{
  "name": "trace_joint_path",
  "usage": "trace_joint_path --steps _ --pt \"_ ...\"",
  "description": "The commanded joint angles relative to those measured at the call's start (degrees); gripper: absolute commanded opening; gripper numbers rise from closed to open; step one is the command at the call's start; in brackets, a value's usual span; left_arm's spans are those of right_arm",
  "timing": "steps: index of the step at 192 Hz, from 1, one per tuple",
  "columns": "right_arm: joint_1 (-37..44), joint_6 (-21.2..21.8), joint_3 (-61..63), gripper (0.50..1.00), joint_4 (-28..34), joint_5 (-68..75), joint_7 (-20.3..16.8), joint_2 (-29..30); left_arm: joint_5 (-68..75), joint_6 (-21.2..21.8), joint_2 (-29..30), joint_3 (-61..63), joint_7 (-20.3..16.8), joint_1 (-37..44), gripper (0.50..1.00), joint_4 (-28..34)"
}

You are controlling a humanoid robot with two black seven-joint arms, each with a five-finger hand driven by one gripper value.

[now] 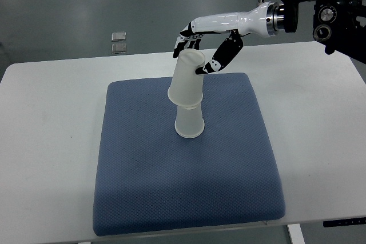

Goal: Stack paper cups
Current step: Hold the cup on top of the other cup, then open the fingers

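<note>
The robot's right gripper will release the upper white paper cup snugly over the lower cup (191,90) on the blue mat.
Two white paper cups are upside down, one standing on the blue mat (171,187) and the other held above it. The lower cup (189,124) rests on the mat near its middle. The upper cup (186,84) sits over it, tilted slightly to the right. My right hand (189,60) reaches in from the upper right and is closed around the upper cup's base, fingers (180,43) on the far left side and thumb (214,61) on the right. The left arm does not show.
The mat lies on a white table (51,141) whose near edge runs along the bottom of the view. Two small metallic squares (119,42) lie on the grey floor beyond the table's far edge.
</note>
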Motion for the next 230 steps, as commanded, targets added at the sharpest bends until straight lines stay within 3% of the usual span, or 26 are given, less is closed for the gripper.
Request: trace_joint_path --steps 1,94,230 --pt "-0.8 -0.4 0.0 0.639 0.0 -0.1 -0.3 0.3 0.0 0.0 0.0 0.0 0.0 0.0 1.0 0.0" --pt "-2.7 -3.6 -0.7 0.637 0.0 -0.8 -2.9 2.5 0.0 0.0 0.0 0.0 0.0 0.0 1.0 0.0" --pt "-1.2 -2.7 -0.6 0.65 0.1 -1.6 -2.8 1.4 0.0 0.0 0.0 0.0 0.0 0.0 1.0 0.0"
